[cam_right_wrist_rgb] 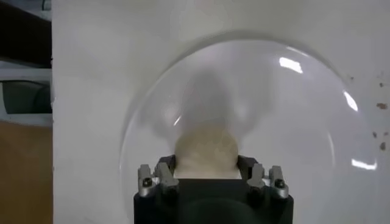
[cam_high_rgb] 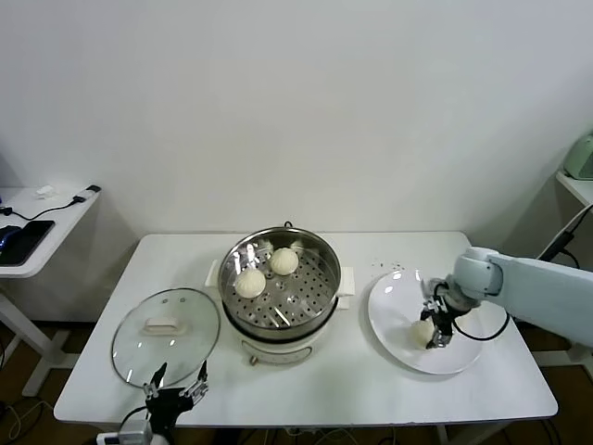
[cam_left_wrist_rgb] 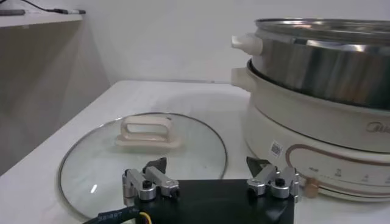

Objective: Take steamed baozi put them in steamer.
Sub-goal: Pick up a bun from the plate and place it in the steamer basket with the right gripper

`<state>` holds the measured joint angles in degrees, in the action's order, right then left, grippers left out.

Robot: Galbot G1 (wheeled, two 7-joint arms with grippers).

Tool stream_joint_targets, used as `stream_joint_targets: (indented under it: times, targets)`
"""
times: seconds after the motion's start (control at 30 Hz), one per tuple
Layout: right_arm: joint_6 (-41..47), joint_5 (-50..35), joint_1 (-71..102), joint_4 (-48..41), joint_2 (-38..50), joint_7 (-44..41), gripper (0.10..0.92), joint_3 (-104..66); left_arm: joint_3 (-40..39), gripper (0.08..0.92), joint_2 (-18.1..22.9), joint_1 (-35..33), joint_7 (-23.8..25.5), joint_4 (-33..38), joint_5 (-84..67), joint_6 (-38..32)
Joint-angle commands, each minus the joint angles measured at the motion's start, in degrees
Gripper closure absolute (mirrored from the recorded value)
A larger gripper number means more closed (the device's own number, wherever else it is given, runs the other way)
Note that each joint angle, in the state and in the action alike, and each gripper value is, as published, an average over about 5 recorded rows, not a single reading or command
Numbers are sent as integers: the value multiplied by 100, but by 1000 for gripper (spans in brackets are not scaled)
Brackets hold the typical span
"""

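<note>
My right gripper will let go of the steamed baozi on the steamer tray's bare front part (cam_high_rgb: 275,312), toward the table's front edge.
The steamer (cam_high_rgb: 278,326) stands mid-table with two steamed baozi (cam_high_rgb: 249,283) (cam_high_rgb: 284,260) on its perforated tray. A third steamed baozi (cam_high_rgb: 422,331) lies on the white plate (cam_high_rgb: 403,297) to the right. My right gripper (cam_high_rgb: 434,334) reaches down onto the plate, its fingers pressed against both sides of that bun. In the right wrist view the baozi (cam_right_wrist_rgb: 206,149) fills the space between the right gripper's (cam_right_wrist_rgb: 206,164) fingers above the plate (cam_right_wrist_rgb: 292,122). My left gripper (cam_high_rgb: 176,380) waits open at the table's front edge; the left wrist view shows the left gripper (cam_left_wrist_rgb: 207,163) with nothing in it.
A glass lid (cam_high_rgb: 167,334) with a white handle lies flat left of the steamer, just beyond the left gripper; the left wrist view shows the lid (cam_left_wrist_rgb: 91,164) and the steamer's wall (cam_left_wrist_rgb: 329,67). A side table (cam_high_rgb: 37,222) stands far left.
</note>
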<state>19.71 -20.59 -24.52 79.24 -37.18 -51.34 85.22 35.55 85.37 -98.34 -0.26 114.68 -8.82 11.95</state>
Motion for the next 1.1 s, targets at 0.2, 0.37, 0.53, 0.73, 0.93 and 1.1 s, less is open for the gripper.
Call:
stream_joint_targets:
  times: [0.2,0.37,0.53,0.73,0.93,1.1]
  targets:
    - [-1177,-778,-3303,-205,-1135,-1066,355,1476,-12,177,16,-57,3,133,47,18]
    - [-2170,-1016,-3875,-417,-2159,-1423,355,1013,-19,177,16,-105,0,166,55,11]
    - [-2857,-1188,-3803,103,-3051,-1593,355,538,-5,177,23,-113,-4,163,61,9]
    - [-3887,-162,-2996,514,-3736,-1515,355,338,36,177,4,-142,-4,131,57,5]
    - [-4659,836,-2103,-29,-4112,-1328,355,225,55,177,5,-149,-10,91,56,5]
    - [-4722,1118,-1500,-383,-4333,-1210,355,129,54,177,29,-157,-11,87,57,12]
